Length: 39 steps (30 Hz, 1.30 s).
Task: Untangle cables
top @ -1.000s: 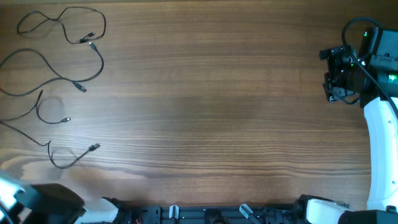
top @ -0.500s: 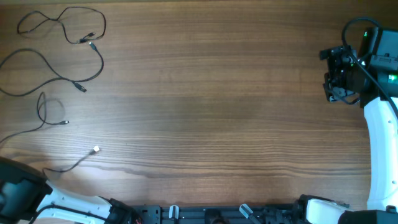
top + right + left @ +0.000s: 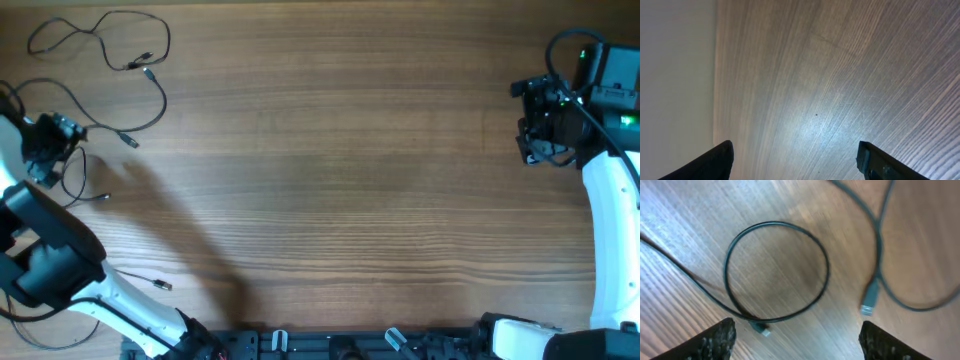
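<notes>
The robot's left gripper will next move to the small ring of cable and close on its near side (image 3: 84, 182) (image 3: 789, 316), beside the cable's plug.
Several thin black cables lie at the table's far left. One looped cable (image 3: 100, 40) sits at the back, and a long curved cable (image 3: 150, 115) ends in a plug. A small ring of cable (image 3: 78, 178) (image 3: 775, 270) lies just below my left gripper (image 3: 52, 152) (image 3: 800, 342), which hovers open with nothing between its fingers. Its plug (image 3: 760, 329) lies between my fingertips in the left wrist view, and a second plug (image 3: 867, 305) lies to the right. Another cable end (image 3: 160, 285) rests near the front left. My right gripper (image 3: 545, 125) (image 3: 800, 162) hangs open over bare wood at the far right.
My white left arm (image 3: 45, 255) crosses the front-left corner and hides part of the cable there. The table's left edge is close to the cables. The black arm bases (image 3: 330, 345) line the front edge.
My left arm swung from the front-left corner up to the small ring, and its gripper opened. One cable end slid toward the front edge. The right arm barely moved.
</notes>
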Each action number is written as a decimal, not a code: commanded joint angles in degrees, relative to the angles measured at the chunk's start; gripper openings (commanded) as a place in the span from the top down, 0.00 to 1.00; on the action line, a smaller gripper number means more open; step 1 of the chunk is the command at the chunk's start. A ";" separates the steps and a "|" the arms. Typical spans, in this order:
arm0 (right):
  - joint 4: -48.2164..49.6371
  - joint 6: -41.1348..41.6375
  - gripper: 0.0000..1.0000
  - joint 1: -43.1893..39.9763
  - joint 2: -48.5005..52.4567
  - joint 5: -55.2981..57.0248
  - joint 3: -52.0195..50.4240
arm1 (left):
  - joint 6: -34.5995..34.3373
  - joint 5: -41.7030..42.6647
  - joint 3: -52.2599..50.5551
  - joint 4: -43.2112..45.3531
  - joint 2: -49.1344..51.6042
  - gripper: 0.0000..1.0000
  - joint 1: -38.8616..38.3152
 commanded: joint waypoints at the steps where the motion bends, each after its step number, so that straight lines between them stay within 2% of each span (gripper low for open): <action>1: -0.04 -0.94 0.20 0.59 1.95 -0.37 0.13 | 2.69 -4.11 -5.33 3.08 1.20 0.22 -0.57; 3: 0.00 -0.72 0.20 1.05 2.89 -0.52 0.13 | 3.17 -4.11 -9.35 6.99 1.53 0.28 -0.63; 4: 0.15 -0.70 0.20 1.49 3.26 -0.50 0.13 | 3.54 -4.11 -11.82 9.11 1.53 0.38 -0.63; 6: 0.31 -0.72 0.20 2.08 3.30 -0.50 0.13 | 3.58 -4.11 -14.67 11.19 1.53 0.45 -0.63; 9: 0.90 -0.72 0.20 2.16 3.30 -0.52 0.13 | 3.78 -4.07 -15.04 10.69 1.49 0.96 -0.68; 11: 0.92 -0.74 0.20 2.16 3.30 -0.50 0.13 | 4.22 -1.90 -14.99 10.40 1.20 0.96 -0.68; 16: 1.07 -0.74 0.20 2.16 3.30 -0.48 0.13 | 5.40 12.81 -13.79 11.17 -6.36 0.96 -0.68; 20: 1.07 -0.74 0.20 2.16 3.30 -0.48 0.13 | 3.67 12.87 -12.83 15.78 -12.22 0.96 -0.48; 24: 1.09 -0.74 0.20 2.16 3.30 -0.48 0.13 | 3.96 13.46 -10.54 19.93 -13.75 0.96 -0.28; 28: 1.03 -0.76 0.20 2.19 3.30 -0.50 0.13 | 4.76 14.64 2.10 21.90 -15.10 0.96 -0.28; 32: 1.07 -0.59 0.20 2.19 3.30 -0.48 0.13 | 2.19 14.56 16.61 26.23 -15.23 0.96 -0.28; 34: 1.07 -0.63 0.20 2.19 3.30 -0.50 0.13 | 2.19 11.43 20.65 29.31 -15.23 0.96 -0.07; 39: 1.03 -0.76 0.20 2.19 3.30 -0.48 0.13 | 2.45 -11.43 23.02 30.21 -15.15 0.96 1.33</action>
